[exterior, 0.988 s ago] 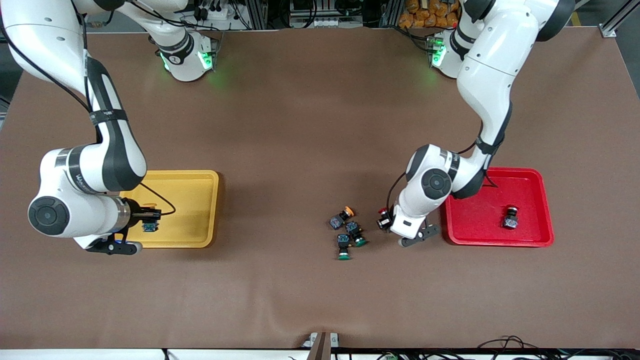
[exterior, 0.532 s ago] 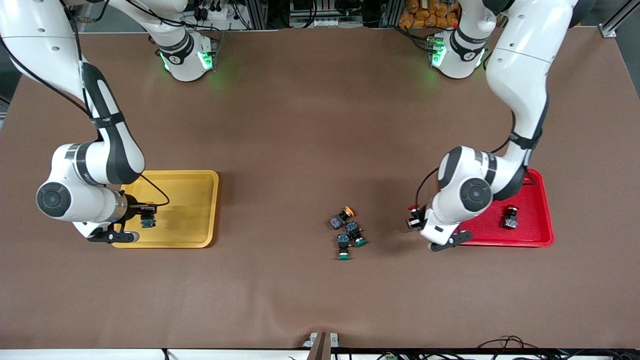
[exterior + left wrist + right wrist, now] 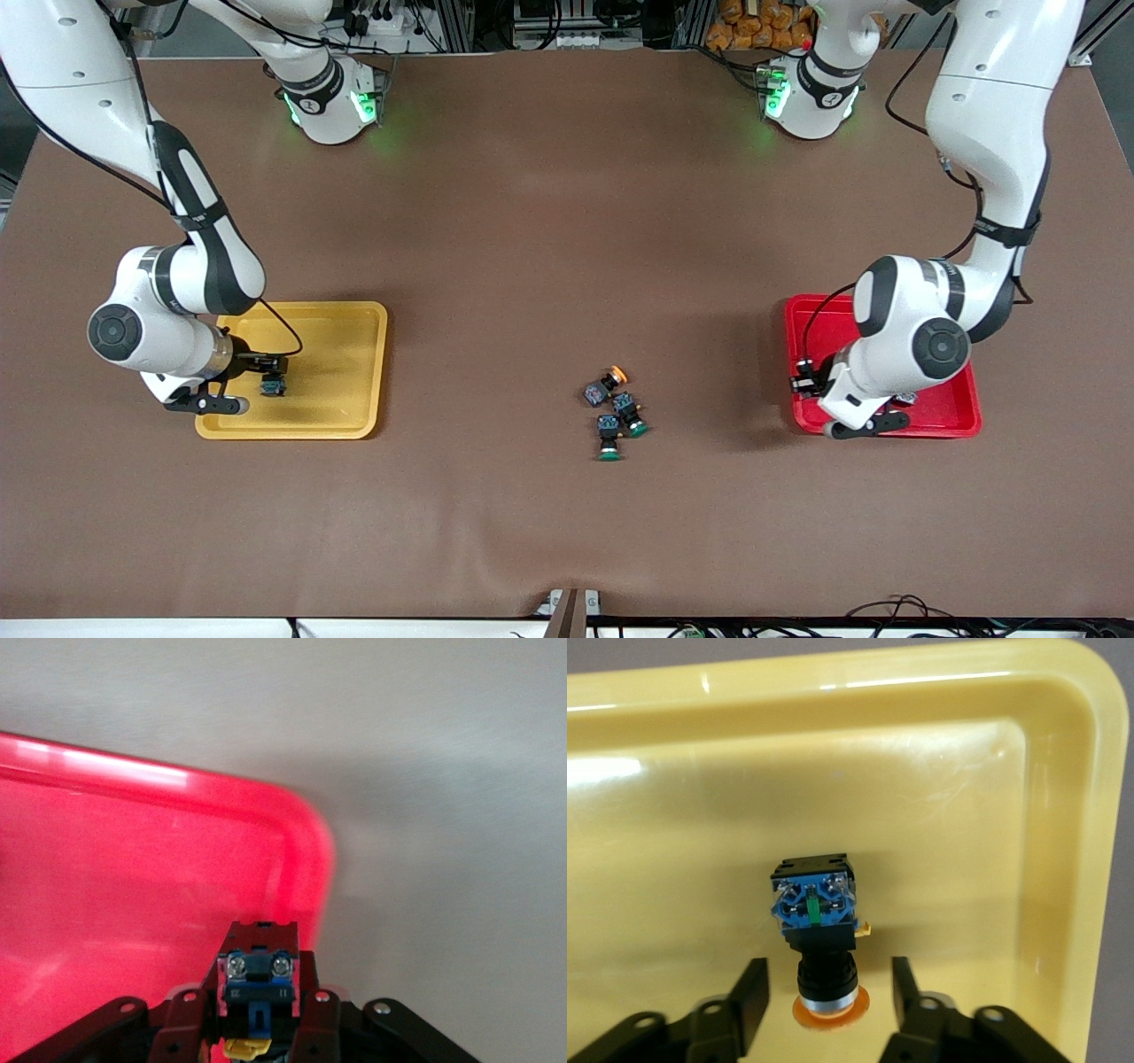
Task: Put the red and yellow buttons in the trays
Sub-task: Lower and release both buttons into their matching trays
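Note:
My left gripper is going to put the red button down on the red tray's bottom (image 3: pixel 862 378) (image 3: pixel 44 943), next to the button that already lies in that tray.
My right gripper (image 3: pixel 266 372) stands open low in the yellow tray (image 3: pixel 345 354). A yellow-capped button (image 3: pixel 815 904) lies on the tray floor (image 3: pixel 921 771) between the parted fingers of the right gripper (image 3: pixel 829 974), untouched; it also shows from the front (image 3: pixel 272 386). My left gripper (image 3: pixel 804 379) is shut on a red button (image 3: pixel 257 966), over the red tray's (image 3: pixel 811 328) rim on the side toward the loose buttons. In the left wrist view only its black-and-blue body shows in the gripper (image 3: pixel 259 992). Another button (image 3: pixel 905 398) lies in the red tray, mostly hidden by the left arm.
A yellow-capped button (image 3: pixel 605 385) lies on the brown table midway between the trays. Two green-capped ones (image 3: pixel 628 414) (image 3: pixel 608 436) lie close beside it, nearer the front camera. Both forearms hang low over their trays.
My left gripper carried the red button from beside the loose buttons to over the red tray's rim. My right gripper opened and let the yellow button go into the yellow tray.

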You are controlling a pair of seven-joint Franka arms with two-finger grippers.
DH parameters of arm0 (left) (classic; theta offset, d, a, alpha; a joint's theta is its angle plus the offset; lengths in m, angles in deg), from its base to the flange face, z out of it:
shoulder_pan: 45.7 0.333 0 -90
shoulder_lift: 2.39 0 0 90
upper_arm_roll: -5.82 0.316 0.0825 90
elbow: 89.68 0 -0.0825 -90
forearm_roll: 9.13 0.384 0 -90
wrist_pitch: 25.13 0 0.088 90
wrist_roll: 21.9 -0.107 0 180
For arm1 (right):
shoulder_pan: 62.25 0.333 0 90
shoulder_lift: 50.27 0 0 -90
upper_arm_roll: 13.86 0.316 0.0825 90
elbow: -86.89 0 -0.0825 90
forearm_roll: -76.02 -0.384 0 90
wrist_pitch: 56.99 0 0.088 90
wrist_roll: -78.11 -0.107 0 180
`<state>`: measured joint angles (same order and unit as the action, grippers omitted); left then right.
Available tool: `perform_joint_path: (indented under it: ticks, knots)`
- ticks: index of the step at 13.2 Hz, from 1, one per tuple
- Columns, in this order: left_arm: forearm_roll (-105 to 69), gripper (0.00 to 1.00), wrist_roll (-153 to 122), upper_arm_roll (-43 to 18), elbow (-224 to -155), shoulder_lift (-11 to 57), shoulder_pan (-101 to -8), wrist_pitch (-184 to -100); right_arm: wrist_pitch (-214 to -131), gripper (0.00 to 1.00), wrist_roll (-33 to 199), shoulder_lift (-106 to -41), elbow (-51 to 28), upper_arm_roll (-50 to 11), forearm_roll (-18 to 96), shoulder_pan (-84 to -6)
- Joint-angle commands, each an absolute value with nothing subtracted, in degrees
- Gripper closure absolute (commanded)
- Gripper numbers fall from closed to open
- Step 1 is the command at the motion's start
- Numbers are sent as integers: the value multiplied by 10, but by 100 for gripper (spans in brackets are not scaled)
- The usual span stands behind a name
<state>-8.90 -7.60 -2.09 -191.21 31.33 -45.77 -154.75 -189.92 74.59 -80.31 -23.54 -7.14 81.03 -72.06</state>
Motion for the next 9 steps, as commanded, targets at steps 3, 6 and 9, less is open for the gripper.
perform_joint_path:
  ticks: [3, 6, 9]
  knots:
    - [-17, 80, -146, -25, -1945, 293, -408, -1549, -1857, 0, 744, -763, -233, -39, 802, -726]
    - [20, 80, -158, -24, -1945, 308, -400, -1558, -1816, 0, 742, -762, -199, -20, 738, -721]
    - [44, 79, -158, -24, -1945, 320, -391, -1569, -1802, 0, 688, -763, -171, -8, 716, -703]
